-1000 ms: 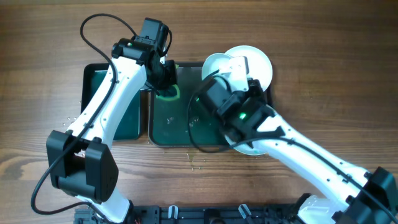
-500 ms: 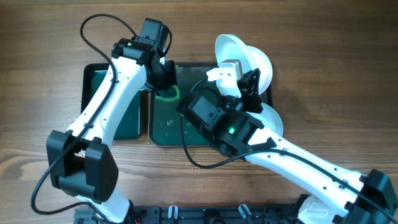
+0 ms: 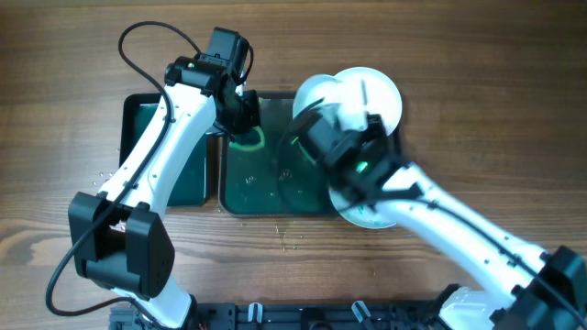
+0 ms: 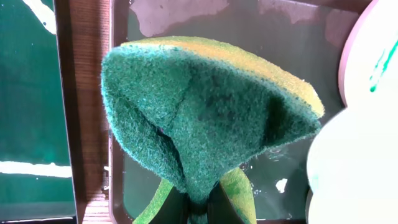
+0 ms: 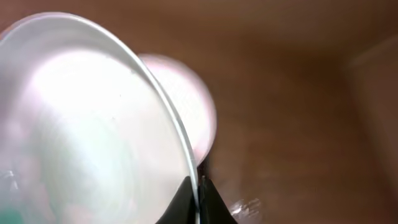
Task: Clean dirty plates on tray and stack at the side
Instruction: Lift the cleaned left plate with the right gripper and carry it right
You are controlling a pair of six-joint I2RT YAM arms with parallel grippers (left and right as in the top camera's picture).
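I should set the white plate on the bare wooden table (image 3: 452,138) just outside the tray, beside the back plate, with my right gripper. The white plate now hangs tilted over the tray's back.
My left gripper (image 3: 240,124) is shut on a folded green and yellow sponge (image 4: 205,112) above the back left of the dark green tray (image 3: 266,188). My right gripper (image 5: 198,190) is shut on the rim of a white plate (image 5: 93,124), which hangs tilted over the tray's back (image 3: 315,94), right beside the sponge. A second plate (image 3: 378,92) lies behind it at the back right. It shows a green smear in the left wrist view (image 4: 376,53). A third plate (image 3: 365,216) lies at the front right, mostly hidden under my right arm.
The smaller dark green sponge tray (image 3: 142,137) lies left of the main tray, under my left arm. Water films the main tray's floor (image 4: 273,25). Wooden table surrounds both trays.
Half a second ago the right arm had turned left with the held plate up on edge; now it has swung back, with the plate over the tray's back again. The left arm stayed put.
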